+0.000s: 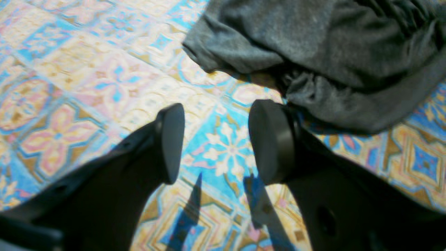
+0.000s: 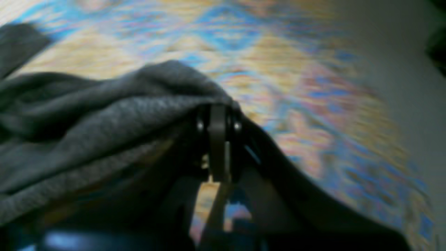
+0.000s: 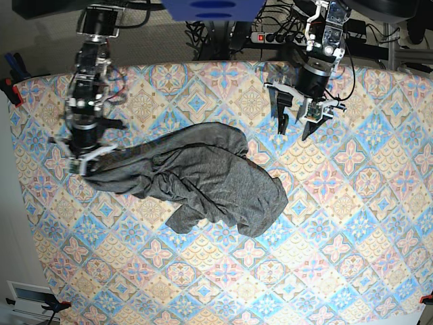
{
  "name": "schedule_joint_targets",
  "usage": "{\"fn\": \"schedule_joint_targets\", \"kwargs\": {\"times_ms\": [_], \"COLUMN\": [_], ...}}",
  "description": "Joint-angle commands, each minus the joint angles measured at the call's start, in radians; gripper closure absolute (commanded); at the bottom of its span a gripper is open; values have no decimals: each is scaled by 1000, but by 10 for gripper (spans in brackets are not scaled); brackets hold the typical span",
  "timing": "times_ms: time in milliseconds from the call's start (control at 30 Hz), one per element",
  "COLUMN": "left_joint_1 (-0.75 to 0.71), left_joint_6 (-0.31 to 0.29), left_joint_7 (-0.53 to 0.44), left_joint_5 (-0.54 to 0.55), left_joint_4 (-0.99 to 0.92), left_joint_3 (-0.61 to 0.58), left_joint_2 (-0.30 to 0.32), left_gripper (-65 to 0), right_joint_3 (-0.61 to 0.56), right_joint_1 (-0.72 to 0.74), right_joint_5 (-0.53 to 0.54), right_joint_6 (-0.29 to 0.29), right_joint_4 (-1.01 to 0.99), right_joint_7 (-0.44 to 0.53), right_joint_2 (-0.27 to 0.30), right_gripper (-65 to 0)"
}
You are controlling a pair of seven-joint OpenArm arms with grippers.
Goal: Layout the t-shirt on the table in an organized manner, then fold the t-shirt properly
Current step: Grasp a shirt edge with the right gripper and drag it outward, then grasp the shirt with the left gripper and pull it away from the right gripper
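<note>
My right gripper will let go of the t-shirt's end on the bare cloth (image 3: 36, 149) (image 2: 384, 154) by the side edge of the table, between the clamps.
The dark grey t-shirt (image 3: 203, 176) lies crumpled in a long heap across the middle of the table (image 3: 352, 223), which is covered in a pastel tile-pattern cloth. My right gripper (image 3: 82, 166) is at the heap's left end, shut on a fold of the t-shirt (image 2: 104, 115); in the right wrist view the cloth bunches over the closed right gripper (image 2: 217, 115). My left gripper (image 3: 293, 128) hangs open over bare table (image 1: 87, 69) up and right of the heap. In its wrist view the left gripper (image 1: 217, 115) holds nothing, and the t-shirt (image 1: 331, 52) lies just beyond its right finger.
Cables and a power strip (image 3: 270, 37) run behind the table's far edge. Clamps (image 3: 10, 88) grip the cloth at the left edge and at the lower left corner (image 3: 57, 306). A blue object (image 3: 213, 8) sits at the top centre.
</note>
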State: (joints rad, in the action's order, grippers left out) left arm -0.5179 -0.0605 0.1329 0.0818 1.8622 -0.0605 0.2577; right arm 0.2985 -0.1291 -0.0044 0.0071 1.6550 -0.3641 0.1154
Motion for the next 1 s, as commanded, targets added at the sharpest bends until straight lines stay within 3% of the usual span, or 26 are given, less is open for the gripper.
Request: {"fn": "schedule_joint_targets", "kwargs": {"times_ms": [0, 567, 767, 967], "left_joint_1": [12, 87, 147, 189], "left_joint_6": [4, -2, -2, 1], "left_joint_7": [-26, -23, 101, 161], "left_joint_5": [0, -7, -136, -184], "left_joint_4": [15, -60, -83, -78], "left_joint_3": [-2, -46, -157, -223], "left_joint_2": [4, 9, 2, 2], "left_gripper": [-320, -320, -320, -320], "right_joint_3": [29, 250, 407, 402], "right_joint_1": [30, 52, 52, 52], "right_joint_5": [-3, -3, -3, -3], "right_joint_6": [-2, -8, -60, -60], "right_joint_4": [15, -48, -49, -49], "right_joint_7": [30, 33, 33, 33], "right_joint_2": [8, 7, 7, 7], "right_gripper": [0, 0, 0, -3]}}
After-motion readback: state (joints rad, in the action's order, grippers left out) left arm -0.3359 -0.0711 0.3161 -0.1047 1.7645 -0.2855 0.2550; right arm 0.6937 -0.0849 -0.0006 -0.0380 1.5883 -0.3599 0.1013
